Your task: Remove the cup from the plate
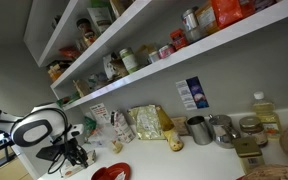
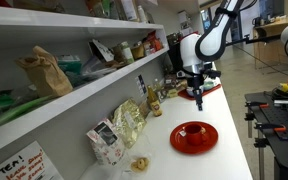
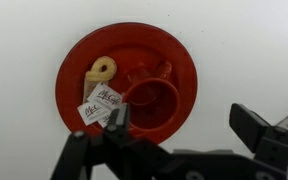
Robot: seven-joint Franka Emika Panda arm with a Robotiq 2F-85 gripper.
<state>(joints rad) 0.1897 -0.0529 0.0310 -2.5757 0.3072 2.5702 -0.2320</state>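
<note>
The robot's gripper will next move to the red cup's rim (image 1: pixel 105 171) (image 3: pixel 126 103) on the side that faces the small white packet and close there.
The red plate (image 3: pixel 127 78) lies on the white counter. On it stand a red cup (image 3: pixel 150 103), open side up, some small white packets (image 3: pixel 102 103) and a pale ring-shaped snack (image 3: pixel 102 70). My gripper (image 3: pixel 182 125) is open and empty above the counter. Its left finger hangs over the plate's near edge beside the cup and its right finger is over bare counter. The plate shows in both exterior views (image 1: pixel 112 173) (image 2: pixel 194 137). The gripper (image 1: pixel 72 153) (image 2: pixel 198 93) hovers near it, apart from it.
Snack bags (image 2: pixel 127 122) (image 1: pixel 144 122) line the back of the counter. Metal cups (image 1: pixel 198 129) and an oil bottle (image 1: pixel 266 112) stand further along. Loaded shelves (image 1: pixel 164 50) hang above the counter. The counter's front edge runs close to the plate (image 2: pixel 234 140).
</note>
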